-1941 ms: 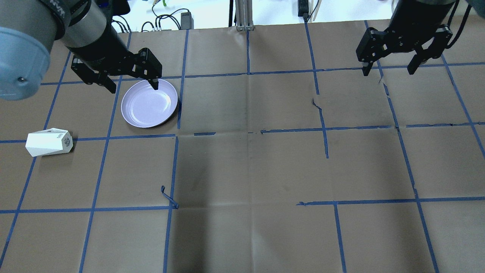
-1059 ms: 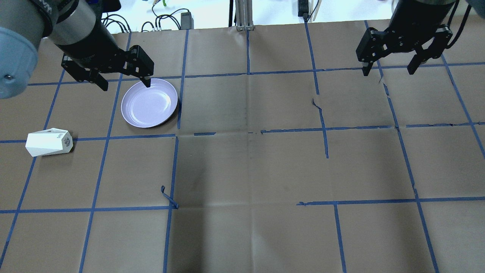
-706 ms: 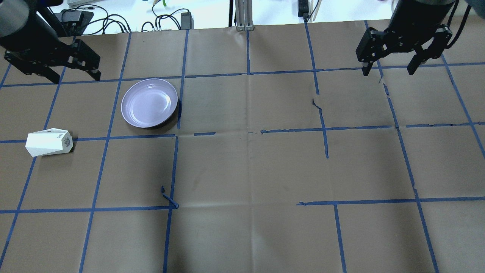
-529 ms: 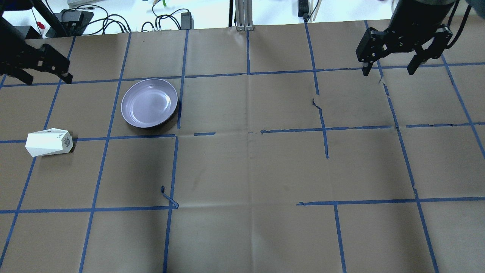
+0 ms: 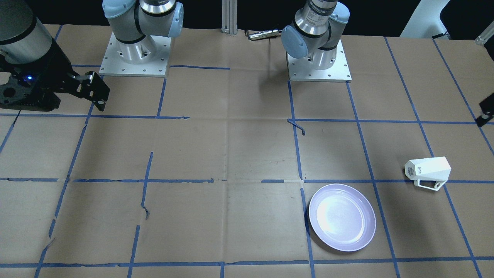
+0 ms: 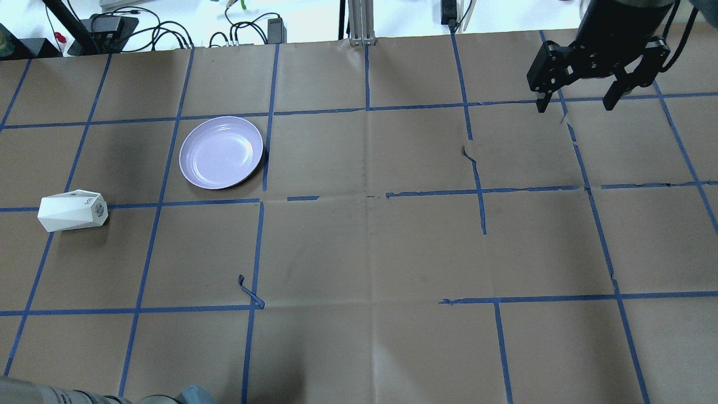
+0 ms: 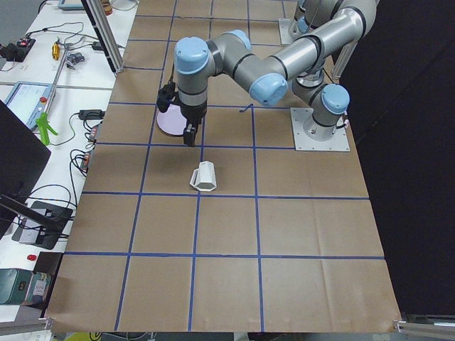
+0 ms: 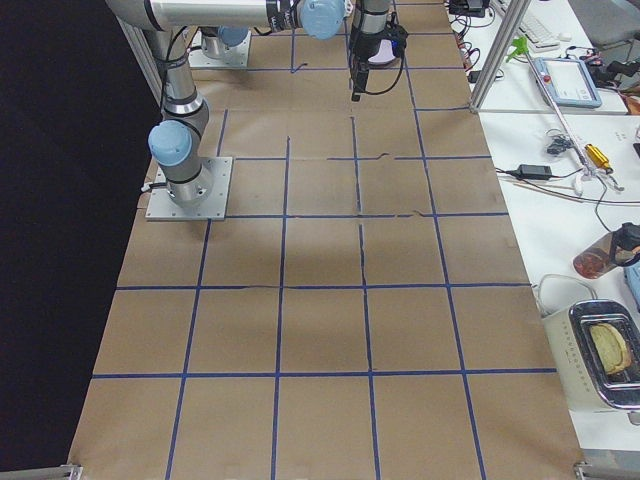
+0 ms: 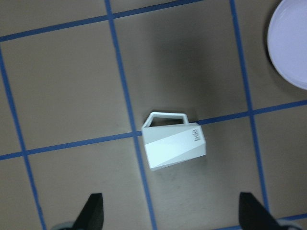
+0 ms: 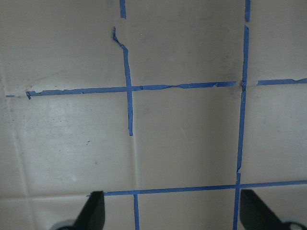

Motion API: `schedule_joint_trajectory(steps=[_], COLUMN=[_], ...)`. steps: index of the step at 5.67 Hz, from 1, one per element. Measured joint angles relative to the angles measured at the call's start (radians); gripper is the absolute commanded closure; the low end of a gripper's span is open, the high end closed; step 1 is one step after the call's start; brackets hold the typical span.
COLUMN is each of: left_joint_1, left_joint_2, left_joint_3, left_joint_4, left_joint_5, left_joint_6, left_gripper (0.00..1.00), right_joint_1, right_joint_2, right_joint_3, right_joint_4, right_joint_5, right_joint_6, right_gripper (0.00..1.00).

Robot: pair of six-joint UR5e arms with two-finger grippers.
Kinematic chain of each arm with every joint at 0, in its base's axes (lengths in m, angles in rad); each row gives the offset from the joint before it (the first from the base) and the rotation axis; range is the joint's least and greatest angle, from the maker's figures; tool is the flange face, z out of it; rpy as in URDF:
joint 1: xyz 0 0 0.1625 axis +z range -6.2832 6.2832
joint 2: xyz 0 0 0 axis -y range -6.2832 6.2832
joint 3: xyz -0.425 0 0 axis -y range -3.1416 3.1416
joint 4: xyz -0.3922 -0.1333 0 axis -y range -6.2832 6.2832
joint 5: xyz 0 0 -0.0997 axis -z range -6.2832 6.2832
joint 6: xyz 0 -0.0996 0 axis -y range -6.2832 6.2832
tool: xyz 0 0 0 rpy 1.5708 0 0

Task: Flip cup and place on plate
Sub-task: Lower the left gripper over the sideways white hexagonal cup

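The white faceted cup is next for my left gripper, which should go to it and close on the upper rim of its open end [image 5: 447, 163] [image 9: 147, 149], facing away from the plate.
The white faceted cup [image 6: 73, 211] lies on its side on the paper at the left, handle toward the far edge; it also shows in the front view [image 5: 428, 171] and the left wrist view [image 9: 175, 143]. The lavender plate [image 6: 221, 152] sits empty, away from the cup, and shows in the front view [image 5: 342, 217]. My left gripper [image 9: 172, 215] is open and empty, high above the cup, out of the overhead view; the left side view [image 7: 177, 122] shows it. My right gripper [image 6: 574, 105] is open and empty at the far right, above bare paper [image 10: 173, 213].
Brown paper with a blue tape grid covers the table. A loose curl of tape [image 6: 249, 292] sticks up near the middle left. Cables and gear [image 6: 168, 28] lie beyond the far edge. The arm bases [image 5: 135, 58] [image 5: 318, 61] stand at the robot's side.
My left arm has swung away from above the plate, leftward, and its gripper is out of the overhead view. The cup, plate and right arm have not moved.
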Motion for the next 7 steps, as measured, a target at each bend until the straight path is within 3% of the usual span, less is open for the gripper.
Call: schedule_joint_trajectory(steps=[3,4,7], left_joint_1=[0.078,0.1,0.246], left_joint_2=[-0.074,-0.085,-0.248], left_joint_3=[0.016,-0.008,0.002], left_joint_4=[0.002,-0.012,-0.177], left_joint_5=[-0.002,-0.051,-0.377], left_joint_6=[0.084,0.086,0.11], left_gripper=[0.0,0.0,0.0], right_joint_1=[0.0,0.0,0.0], right_joint_2=[0.0,0.0,0.0], right_joint_3=[0.0,0.0,0.0], right_joint_4=[0.0,0.0,0.0], right_joint_5=[0.0,0.0,0.0], right_joint_6=[0.0,0.0,0.0], right_gripper=[0.0,0.0,0.0])
